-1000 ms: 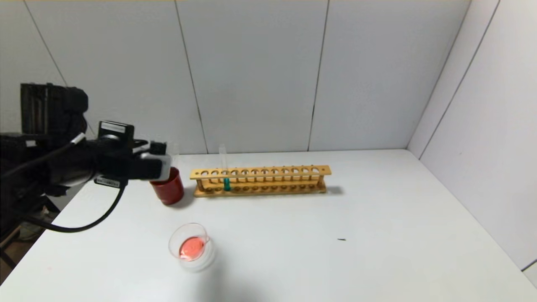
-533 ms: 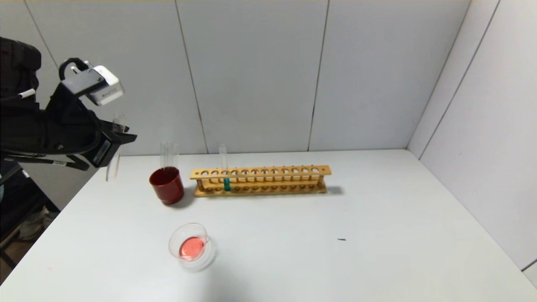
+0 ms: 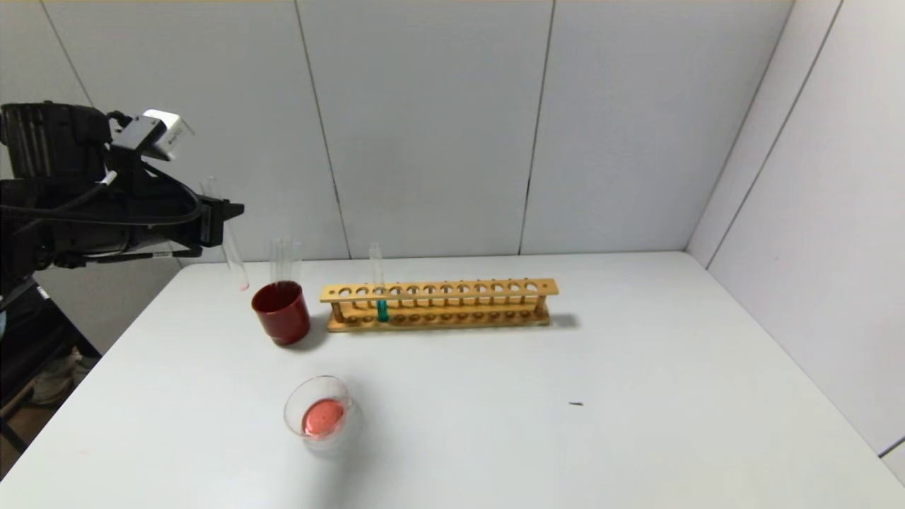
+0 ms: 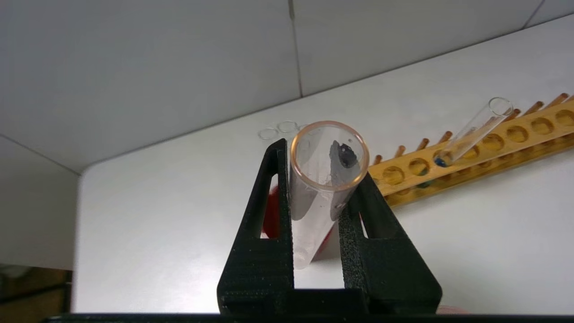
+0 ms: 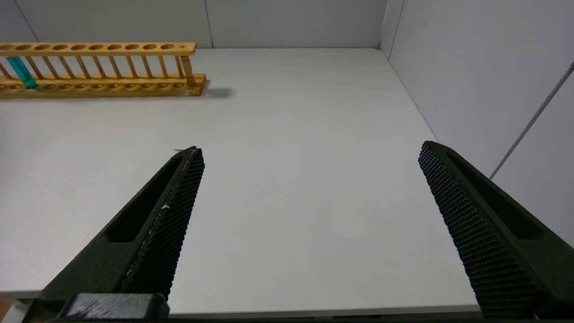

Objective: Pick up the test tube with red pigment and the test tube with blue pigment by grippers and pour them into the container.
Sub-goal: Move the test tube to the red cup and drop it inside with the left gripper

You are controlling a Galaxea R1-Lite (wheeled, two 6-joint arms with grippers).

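My left gripper is going to put the test tube with red pigment down inside the dark red cup [image 3: 277,297] [image 4: 297,218] beside the clear tubes.
My left gripper [image 3: 220,214] is shut on the test tube with red pigment [image 3: 230,247], held high over the table's far left, just left of the dark red cup [image 3: 281,315]. The tube hangs nearly upright, looks almost empty, and has only a pink trace at its tip. In the left wrist view the fingers clamp its upper part [image 4: 320,179]. The container [image 3: 322,412], a clear glass dish, holds red liquid near the front. The test tube with blue pigment [image 3: 380,300] stands in the wooden rack [image 3: 459,304]. My right gripper [image 5: 309,152] is open and empty over the table's right side.
The dark red cup holds several empty clear tubes [image 3: 284,258]. The rack runs across the back of the white table [image 3: 565,445]. A small dark speck [image 3: 575,404] lies at mid-right. Walls close in at the back and right.
The left gripper rose from beside the cup, swung up and left with the tube, then turned it nearly upright and shifted back right toward the cup.
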